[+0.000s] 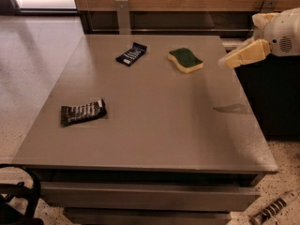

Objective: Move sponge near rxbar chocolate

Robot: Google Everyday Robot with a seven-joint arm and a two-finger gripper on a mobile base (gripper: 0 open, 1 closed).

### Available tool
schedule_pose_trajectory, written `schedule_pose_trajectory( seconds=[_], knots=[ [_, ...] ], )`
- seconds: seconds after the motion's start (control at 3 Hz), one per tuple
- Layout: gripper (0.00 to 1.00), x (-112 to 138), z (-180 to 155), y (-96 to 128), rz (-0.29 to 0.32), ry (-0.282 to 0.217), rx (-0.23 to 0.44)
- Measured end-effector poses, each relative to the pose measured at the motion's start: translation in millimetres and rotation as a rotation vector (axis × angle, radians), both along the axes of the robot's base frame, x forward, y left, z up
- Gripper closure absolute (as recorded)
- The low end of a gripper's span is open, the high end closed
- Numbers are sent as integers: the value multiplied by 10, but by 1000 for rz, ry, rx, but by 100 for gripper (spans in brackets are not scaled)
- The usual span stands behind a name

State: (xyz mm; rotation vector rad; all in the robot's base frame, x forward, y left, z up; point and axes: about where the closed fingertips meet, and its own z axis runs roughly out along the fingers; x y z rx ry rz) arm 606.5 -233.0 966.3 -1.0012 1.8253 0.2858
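Observation:
Next, I close my gripper on the near end of the sponge (193, 65), which is the end farther away from the navy-blue bar.
The sponge (185, 60), pale yellow with a dark green top, lies on the far right part of the grey table (159, 121). The rxbar chocolate (83, 112), a black-wrapped bar with white lettering, lies flat near the table's front left. My gripper (233, 60) hangs above the table's right edge, a little right of the sponge and apart from it, pointing left towards it. It holds nothing that I can see.
A dark navy-blue wrapped bar (131, 54) lies at the far middle of the table, left of the sponge. A wooden wall with metal brackets (123, 14) runs behind the table. A dark cabinet (276, 102) stands to the right.

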Motion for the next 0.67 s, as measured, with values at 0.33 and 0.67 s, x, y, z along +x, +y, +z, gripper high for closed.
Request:
schedule_pose_trajectory(
  seconds=[0.33,0.67],
  knots=[
    [0,167,-86,88,8,1,42],
    [0,474,-283,249,2,13,127]
  ],
)
